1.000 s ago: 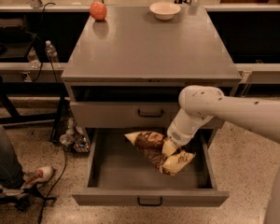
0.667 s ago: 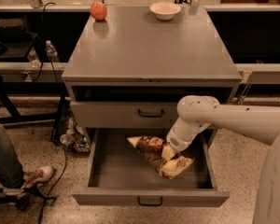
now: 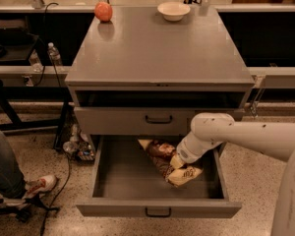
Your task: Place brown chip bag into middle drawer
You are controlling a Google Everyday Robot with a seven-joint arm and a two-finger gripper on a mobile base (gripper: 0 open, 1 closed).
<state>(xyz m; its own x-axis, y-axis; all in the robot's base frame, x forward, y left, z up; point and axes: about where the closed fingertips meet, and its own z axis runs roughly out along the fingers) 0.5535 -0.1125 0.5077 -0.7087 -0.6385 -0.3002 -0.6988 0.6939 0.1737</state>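
Note:
My gripper is to let go of the brown chip bag on the bottom of the middle drawer, straight (image 3: 160, 169) behind the black bar handle.
The middle drawer (image 3: 157, 208) is pulled open at the bottom of the grey cabinet, with a low front panel and a small black bar handle. The brown chip bag (image 3: 160, 151) sits inside it toward the right, slanting from upper left to lower right, and its cream end (image 3: 185, 174) is low against the drawer floor. My gripper (image 3: 176, 162) reaches down into the drawer from the right on the white arm (image 3: 211, 132). It is shut on the middle of the bag and partly hidden by it.
A closed grey drawer with a taller front (image 3: 159, 119) sits just above the open one. An orange round fruit (image 3: 103, 11) and a white bowl (image 3: 173, 11) stand on the cabinet top. A person's leg and shoe (image 3: 37, 184) and cables lie at the left.
My arm and gripper have moved lower and slightly left into the drawer, carrying the chip bag down with them. The bag now sits lower, near the drawer floor.

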